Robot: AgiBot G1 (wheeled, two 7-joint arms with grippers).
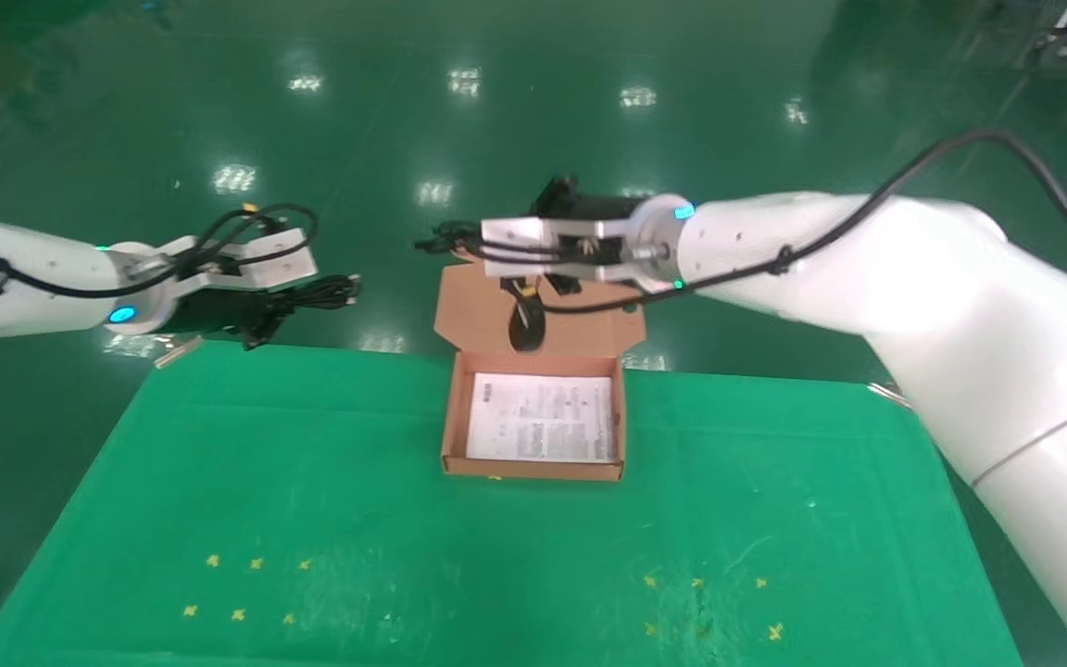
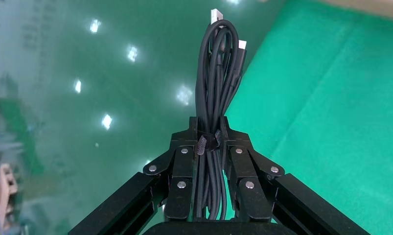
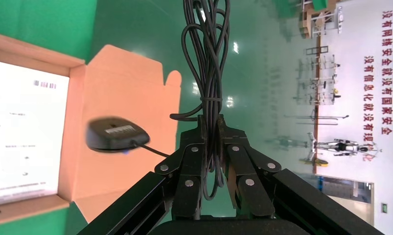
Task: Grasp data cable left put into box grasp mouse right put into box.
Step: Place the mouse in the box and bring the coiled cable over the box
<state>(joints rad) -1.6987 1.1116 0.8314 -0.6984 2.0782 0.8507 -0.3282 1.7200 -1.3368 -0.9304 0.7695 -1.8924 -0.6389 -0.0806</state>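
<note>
The robot's right gripper will let go of the mouse in the box, on the sheet's front corner [image 1: 504, 429] [image 3: 6, 95] nearest the left gripper.
My left gripper [image 1: 276, 306] is shut on the data cable [image 1: 322, 291], a black hank, and holds it in the air past the table's far left corner. In the left wrist view the fingers [image 2: 184, 164] clamp the hank [image 2: 218, 73] at its strap. My right gripper [image 1: 489, 248] is shut on the mouse's bundled cord [image 3: 206, 63]. The black mouse [image 1: 526, 326] dangles from it in front of the open lid [image 1: 478, 310], above the far edge of the box [image 1: 448, 419]. The right wrist view shows the mouse [image 3: 117, 134] hanging over the lid [image 3: 130, 83].
The open cardboard box stands at the middle back of the green table [image 1: 311, 519] and holds a white printed sheet [image 1: 541, 419]. Small yellow marks [image 1: 246, 588] dot the table's front. Green floor lies beyond the table's far edge.
</note>
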